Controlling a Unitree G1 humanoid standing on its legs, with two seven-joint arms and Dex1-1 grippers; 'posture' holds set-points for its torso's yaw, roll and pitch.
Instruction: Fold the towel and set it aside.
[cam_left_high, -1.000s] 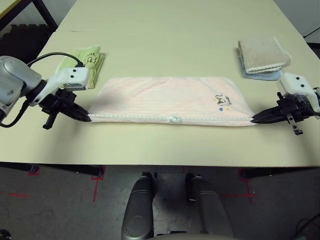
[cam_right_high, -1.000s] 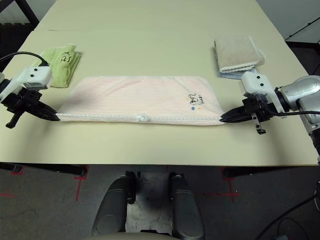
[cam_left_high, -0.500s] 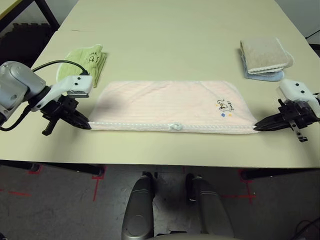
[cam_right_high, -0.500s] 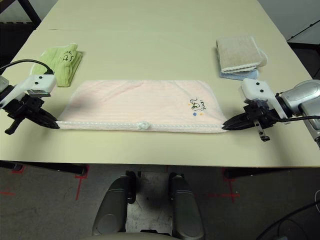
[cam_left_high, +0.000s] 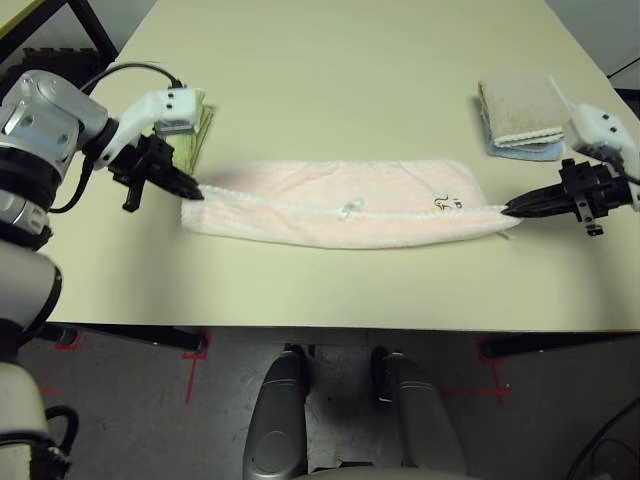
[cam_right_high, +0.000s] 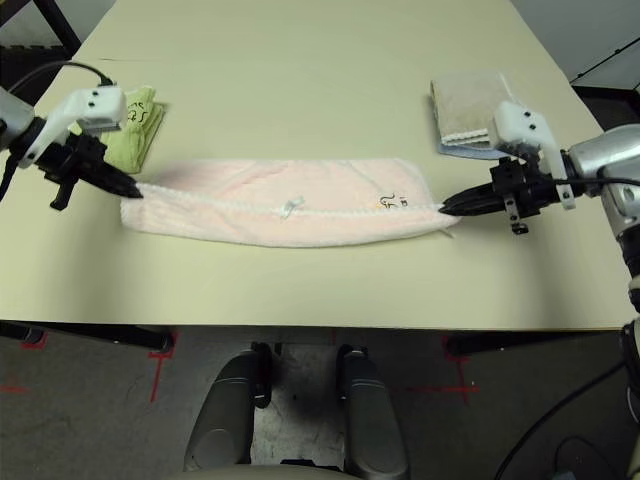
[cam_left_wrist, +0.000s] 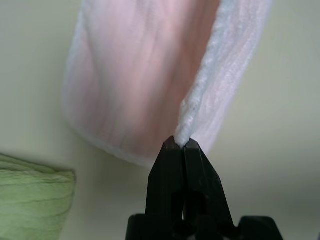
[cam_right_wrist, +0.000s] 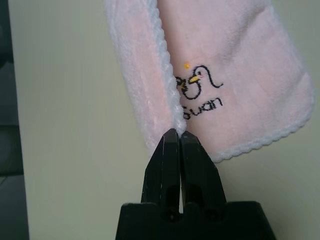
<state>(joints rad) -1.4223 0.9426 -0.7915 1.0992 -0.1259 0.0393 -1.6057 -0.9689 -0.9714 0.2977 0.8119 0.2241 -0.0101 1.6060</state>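
My left gripper has the hem corner, now held just above the table. It will let go of it on the pale pink towel's far corner (cam_left_high: 208, 166) (cam_left_wrist: 77, 116) next to the green towel.
The pale pink towel (cam_left_high: 340, 215) lies stretched across the table's front half, its near layer lifted and rolled over toward the far side. A whitish hemmed edge with a small tag (cam_left_high: 347, 209) runs along its middle. My left gripper (cam_left_high: 195, 192) is shut on the towel's left corner, seen pinching the hem (cam_left_wrist: 186, 131) in the left wrist view. My right gripper (cam_left_high: 508, 211) is shut on the right corner, next to the embroidered bird mark (cam_right_wrist: 197, 82). Both corners are held just above the table.
A folded light green towel (cam_right_high: 135, 135) lies just behind my left gripper. At the back right, a beige towel (cam_left_high: 520, 108) is stacked on a blue one (cam_left_high: 522, 150). The cream table (cam_left_high: 330, 70) has bare room behind the pink towel and along its front edge.
Both grippers have lifted the towel's near corners and carried them away from me, so the near edge now lies over the towel's middle. The towel looks narrower.
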